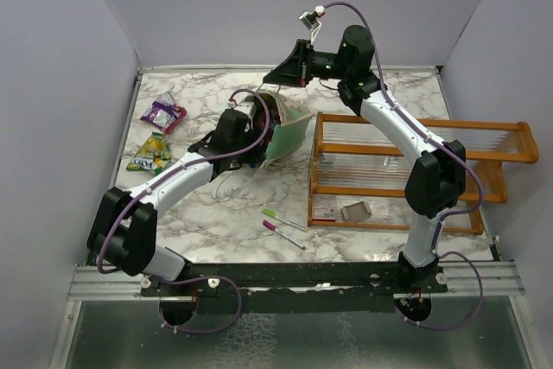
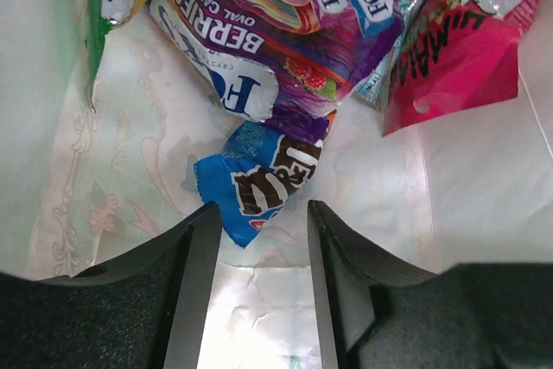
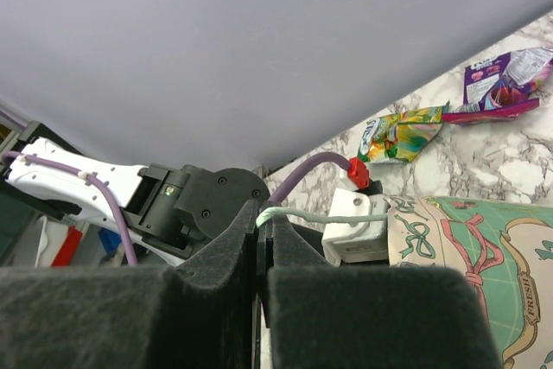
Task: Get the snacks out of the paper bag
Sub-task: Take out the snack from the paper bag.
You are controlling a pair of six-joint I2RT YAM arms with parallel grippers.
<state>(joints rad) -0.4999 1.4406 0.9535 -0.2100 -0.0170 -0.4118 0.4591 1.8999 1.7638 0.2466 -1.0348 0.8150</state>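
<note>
The blue packet's near corner is all that is within my fingers' reach, so next my left gripper opens, moves deeper into the paper bag and closes on the packet's blue near end [image 2: 252, 189].
The paper bag [image 1: 289, 131] lies tilted on the marble table with its mouth facing left. My right gripper [image 3: 264, 219] is shut on the bag's pale string handle [image 3: 337, 217], holding it up above the bag [image 3: 471, 252]. My left gripper [image 2: 257, 218] is inside the bag, open, with its fingertips hidden in the top view. A blue snack packet [image 2: 259, 181] lies just ahead of its tips, one corner against the left finger [image 2: 197, 274]. Behind it are a purple berries packet [image 2: 259, 32] and a pink packet [image 2: 445, 62]. Two snacks lie outside, one purple [image 1: 162, 112] and one yellow-green [image 1: 149, 155].
An orange wooden rack [image 1: 415, 157] stands right of the bag, with a small box [image 1: 356, 210] and a card [image 1: 326, 212] at its front. Two pens [image 1: 283, 225] lie near the table's front. Grey walls enclose the table on three sides.
</note>
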